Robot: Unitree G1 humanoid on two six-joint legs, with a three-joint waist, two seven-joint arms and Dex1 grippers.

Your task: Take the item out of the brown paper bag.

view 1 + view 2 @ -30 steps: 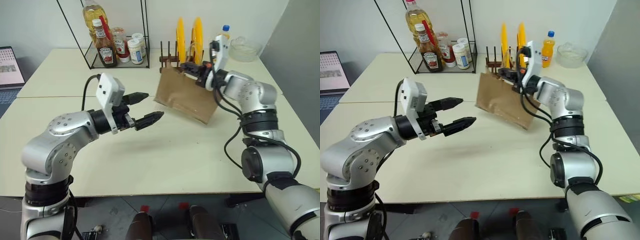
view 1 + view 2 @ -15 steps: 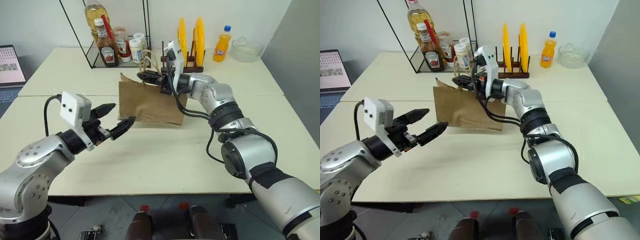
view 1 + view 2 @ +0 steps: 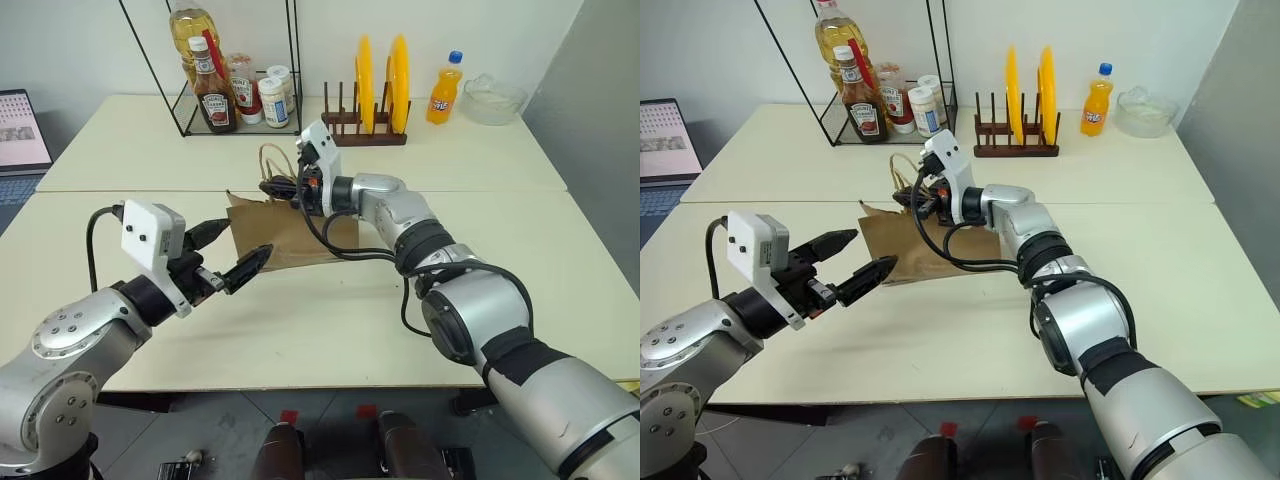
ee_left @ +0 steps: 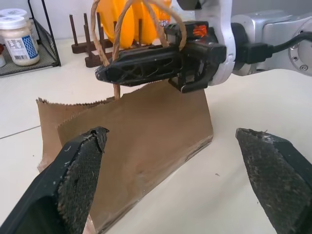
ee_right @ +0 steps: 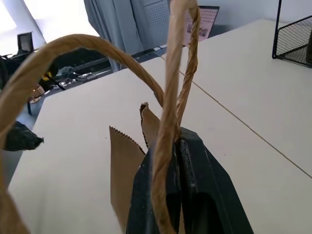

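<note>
Next, I set the brown paper bag down with my right gripper on the table (image 3: 310,238) just in front of the long seam.
The brown paper bag (image 3: 295,232) hangs by its tan loop handles (image 4: 122,29) from my right gripper (image 3: 278,187), which is shut on a handle strand just above the bag's serrated top edge (image 5: 124,165). The bag slants down with its lower edge at the table, and its open end faces up. My left gripper (image 3: 248,240) is open and level, its two black fingers (image 4: 80,165) spread wide just in front of the bag's near end and not touching it. The item is hidden from view.
At the back of the table stand a wire rack (image 3: 215,95) with a ketchup bottle, an oil bottle and jars, a wooden dish rack with yellow plates (image 3: 380,75), an orange soda bottle (image 3: 443,90) and a glass bowl (image 3: 490,98). A laptop (image 3: 20,130) is at the far left.
My right gripper has carried the bag left and down, from near the dish rack to in front of my left gripper. My left arm has drawn back and to the left, still open.
</note>
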